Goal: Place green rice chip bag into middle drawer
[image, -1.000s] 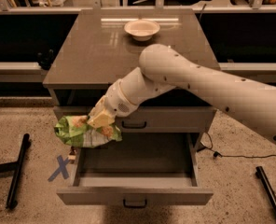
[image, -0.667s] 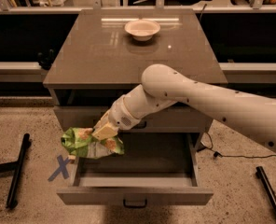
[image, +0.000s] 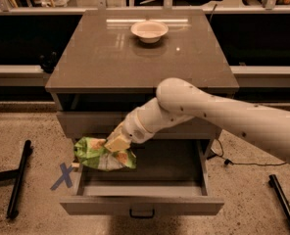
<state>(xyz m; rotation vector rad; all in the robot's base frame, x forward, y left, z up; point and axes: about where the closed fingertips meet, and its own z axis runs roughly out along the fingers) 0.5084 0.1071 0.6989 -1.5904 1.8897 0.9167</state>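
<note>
Next, my gripper lets go of the green rice chip bag on the bottom of the middle drawer, behind the drawer's handle [image: 162,175] toward the arm's side.
The green rice chip bag [image: 102,154] is crinkly light green and hangs over the left end of the open middle drawer [image: 142,204]. My gripper [image: 114,144] is shut on the bag's top right edge, just above the drawer's left inner wall. The drawer is pulled out wide, with a small dark bar handle on its grey front. The white arm reaches in from the right and crosses in front of the closed grey drawer front [image: 86,124] above.
A white bowl [image: 149,31] stands at the back of the brown cabinet top [image: 101,62]. A blue X mark [image: 62,176] is on the floor left of the drawer. Black stand legs [image: 17,180] lie at the left and at the right [image: 284,199].
My gripper has carried the bag down and a little to the right, from beside the cabinet's left edge to over the left end of the open drawer.
</note>
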